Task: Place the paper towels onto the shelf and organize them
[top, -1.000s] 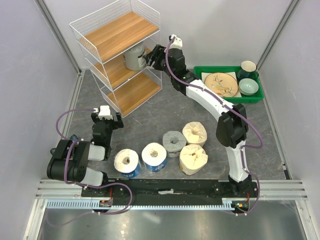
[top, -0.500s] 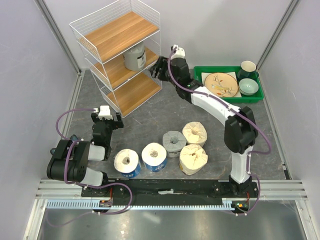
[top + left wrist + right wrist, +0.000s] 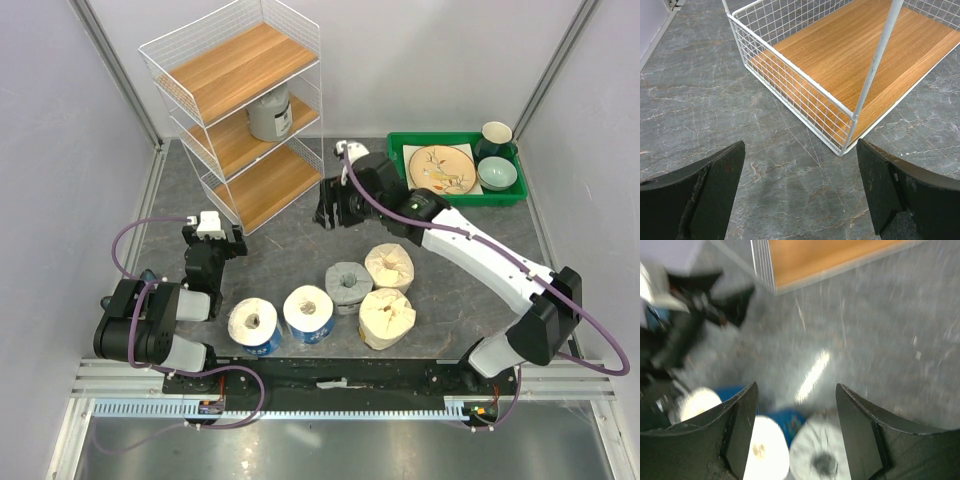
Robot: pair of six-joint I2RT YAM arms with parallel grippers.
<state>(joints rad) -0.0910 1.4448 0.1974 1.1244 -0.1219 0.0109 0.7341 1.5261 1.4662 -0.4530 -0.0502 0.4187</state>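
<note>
My right gripper is to close next on the grey roll's rim [image 3: 361, 279] [image 3: 841, 462] between its center hole and the cream roll nearest the green tray.
The white wire shelf [image 3: 240, 110] with three wooden tiers stands at the back left; its bottom tier fills the left wrist view [image 3: 850, 60]. One grey roll [image 3: 270, 113] stands on the middle tier. On the floor lie two blue rolls [image 3: 252, 325] [image 3: 309, 314], a grey roll [image 3: 348, 286] and two cream rolls [image 3: 390, 266] [image 3: 386, 317]. My right gripper [image 3: 330, 208] is open and empty, between the shelf and the rolls; its blurred view shows a blue roll [image 3: 762, 450] and the grey roll [image 3: 820, 455] below. My left gripper [image 3: 212, 243] is open and empty.
A green tray [image 3: 515, 192] at the back right holds a patterned plate [image 3: 442, 168], a dark mug [image 3: 495, 136] and a pale bowl [image 3: 497, 173]. Grey walls close in left, back and right. The left arm's base sits beside the leftmost blue roll.
My right gripper has let go of the grey roll on the middle tier and drawn back from the shelf, down toward the floor rolls. The left arm has not moved.
</note>
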